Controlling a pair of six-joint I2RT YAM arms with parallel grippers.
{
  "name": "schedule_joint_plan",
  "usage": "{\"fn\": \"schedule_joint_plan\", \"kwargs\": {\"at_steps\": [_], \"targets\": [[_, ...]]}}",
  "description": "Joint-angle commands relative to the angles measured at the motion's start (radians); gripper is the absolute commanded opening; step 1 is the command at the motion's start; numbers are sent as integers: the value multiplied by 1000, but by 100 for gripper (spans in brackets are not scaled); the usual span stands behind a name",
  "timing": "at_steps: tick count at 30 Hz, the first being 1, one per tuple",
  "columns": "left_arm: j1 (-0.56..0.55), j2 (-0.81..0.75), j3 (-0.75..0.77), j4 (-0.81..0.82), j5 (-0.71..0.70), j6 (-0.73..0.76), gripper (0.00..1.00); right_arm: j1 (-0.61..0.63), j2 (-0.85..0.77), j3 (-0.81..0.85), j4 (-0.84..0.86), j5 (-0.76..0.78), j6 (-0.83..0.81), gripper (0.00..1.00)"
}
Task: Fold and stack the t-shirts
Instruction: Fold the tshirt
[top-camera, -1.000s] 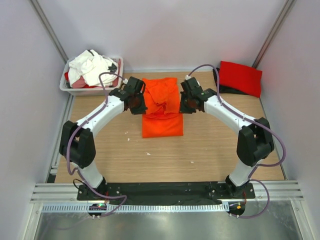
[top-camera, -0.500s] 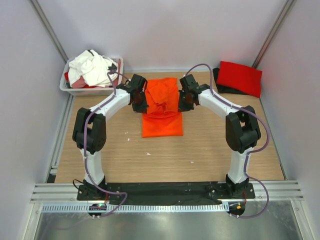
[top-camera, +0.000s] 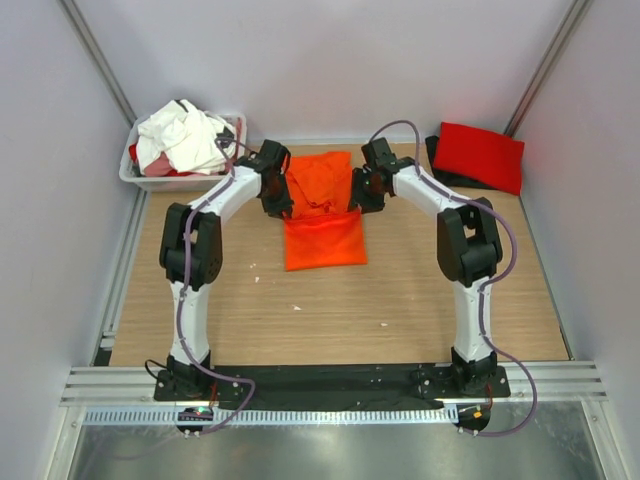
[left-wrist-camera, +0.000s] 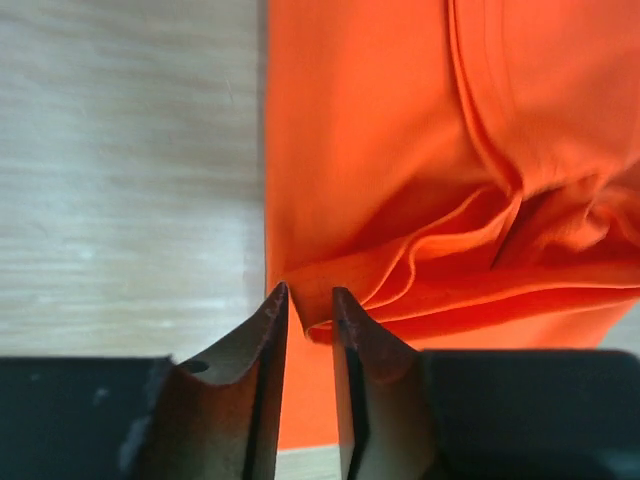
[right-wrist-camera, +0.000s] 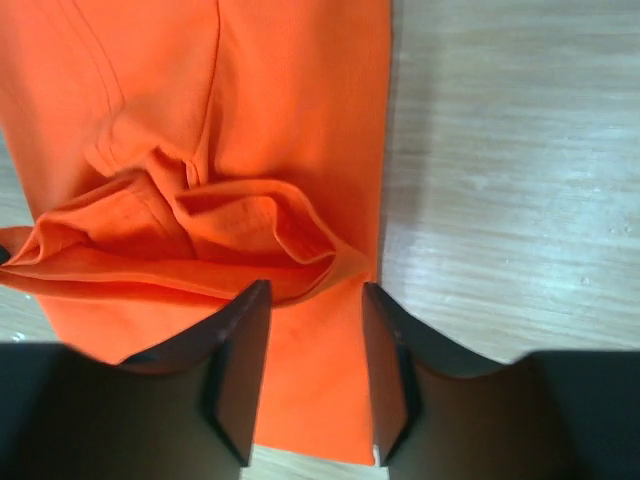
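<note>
The far end of the orange t-shirt reaches the back edge of the table, so the robot's right gripper should take the t-shirt's near corner (top-camera: 361, 258) and pull it closer with the left gripper.
The orange t-shirt (top-camera: 320, 205) lies in the middle of the table, its near end folded over toward the back with a rumpled ridge across it. At its left edge, my left gripper (top-camera: 284, 207) has its jaws a narrow gap apart, and the fold's edge (left-wrist-camera: 335, 300) sits loosely between the tips (left-wrist-camera: 308, 295). My right gripper (top-camera: 352, 203) is at the right edge, open wide over flat orange cloth (right-wrist-camera: 316, 290), with the bunched fold (right-wrist-camera: 240, 240) just beyond its fingers. A folded red t-shirt (top-camera: 482, 155) rests on a black one (top-camera: 436, 158) at the back right.
A white plastic tub (top-camera: 150, 178) at the back left holds a heap of white t-shirts (top-camera: 185, 135) with some red cloth under them. Bare wooden tabletop (top-camera: 330, 310) lies between the orange shirt and the arm bases. Grey walls close in the sides and back.
Both arms have stretched toward the back, carrying the orange shirt's fold with them. Both grippers went from shut on the cloth to open, and the fold now lies loose.
</note>
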Motion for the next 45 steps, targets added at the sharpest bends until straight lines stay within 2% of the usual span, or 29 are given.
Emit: {"fn": "schedule_joint_plan", "kwargs": {"at_steps": [1, 5, 8, 9, 10, 11, 12, 13, 14, 15, 19, 20, 23, 34, 45], "targets": [[46, 58, 138, -87, 9, 18, 27, -34, 59, 187, -17, -50, -45, 50], [70, 146, 490, -264, -8, 43, 37, -84, 145, 462, -168, -61, -62, 54], [67, 97, 556, -321, -22, 57, 44, -89, 73, 486, -203, -56, -68, 55], [66, 63, 495, -312, -49, 55, 47, -88, 27, 443, -161, -61, -68, 55], [60, 30, 449, -271, -58, 54, 48, -88, -17, 315, -125, -76, -63, 55], [50, -60, 315, -211, -63, 49, 48, -86, -113, 165, -49, -87, -48, 55], [44, -101, 251, -211, -60, 45, 48, -86, -157, 163, -12, -108, -37, 53], [37, -148, 173, -154, -54, 28, 48, -84, -195, 14, 27, -158, -26, 49], [29, -220, 107, -119, -32, 23, 48, -83, -267, -57, 118, -195, -7, 42], [12, -259, -21, -43, -14, 18, 48, -80, -291, -173, 160, -232, 4, 39], [-12, -346, -215, 122, 95, -6, 48, -72, -296, -286, 268, -402, 23, 21], [-14, -345, -235, 141, 125, -20, 47, -72, -268, -289, 281, -450, 26, 15], [-31, -330, -268, 174, 146, -31, 45, -71, -233, -297, 279, -469, 27, 9], [-118, -268, -418, 277, 147, -63, 41, -55, -183, -530, 346, -355, 38, 5], [-216, -285, -673, 392, 120, -92, 38, -28, -329, -836, 406, -254, 92, 3]]}}
